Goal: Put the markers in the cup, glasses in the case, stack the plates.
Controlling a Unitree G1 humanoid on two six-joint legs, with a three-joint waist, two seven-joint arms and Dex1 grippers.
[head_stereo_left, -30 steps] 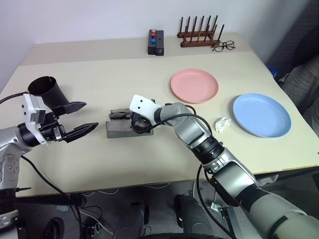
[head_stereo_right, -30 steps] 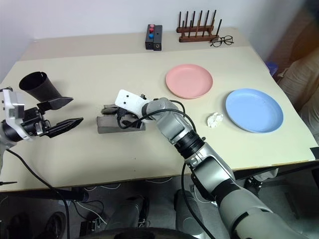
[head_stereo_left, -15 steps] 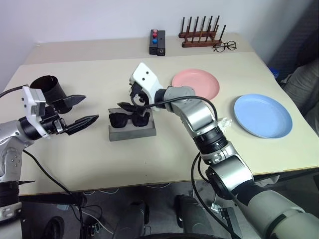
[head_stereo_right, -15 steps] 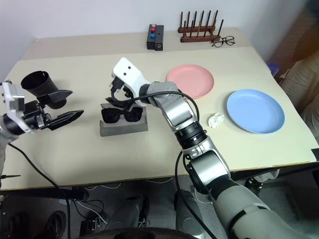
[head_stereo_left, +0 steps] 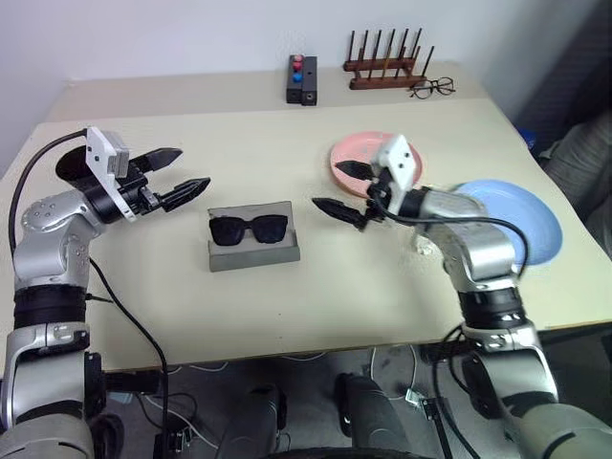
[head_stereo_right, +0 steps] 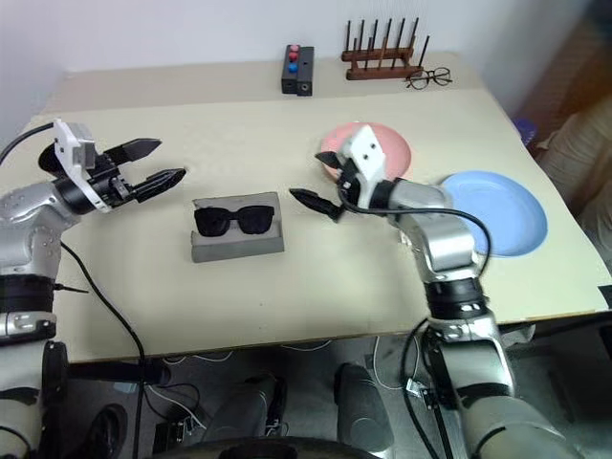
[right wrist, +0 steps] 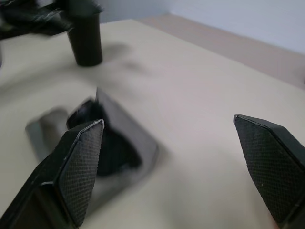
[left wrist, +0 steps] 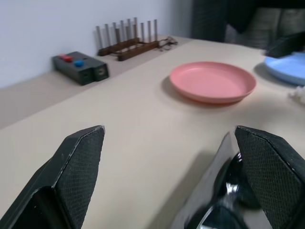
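The blue plate's edge (head_stereo_left: 530,263) is next for my right gripper to go to and close on, because this plate will be stacked with the pink plate.
The black sunglasses (head_stereo_left: 249,229) lie in the open grey case (head_stereo_left: 254,252) at mid-table, lenses facing up. My left gripper (head_stereo_left: 194,166) hovers open to the left of the case and holds nothing. It covers most of the black cup (right wrist: 85,40) behind it. My right gripper (head_stereo_left: 325,184) hangs open and empty, right of the case and in front of the pink plate (head_stereo_left: 375,145). The blue plate (head_stereo_right: 507,206) lies apart from the pink one, further right, with my right arm over part of it. The markers are out of view.
A wooden peg rack (head_stereo_left: 382,69), thin clear spectacles (head_stereo_left: 430,89) and a black box with red and blue buttons (head_stereo_left: 301,81) sit along the table's far edge. A crumpled white paper (left wrist: 298,94) lies between the plates. A person sits off the right edge.
My right gripper moved off the case as its flap came open, uncovering the sunglasses, and swung right toward the pink plate. My left gripper moved toward the table's far edge.
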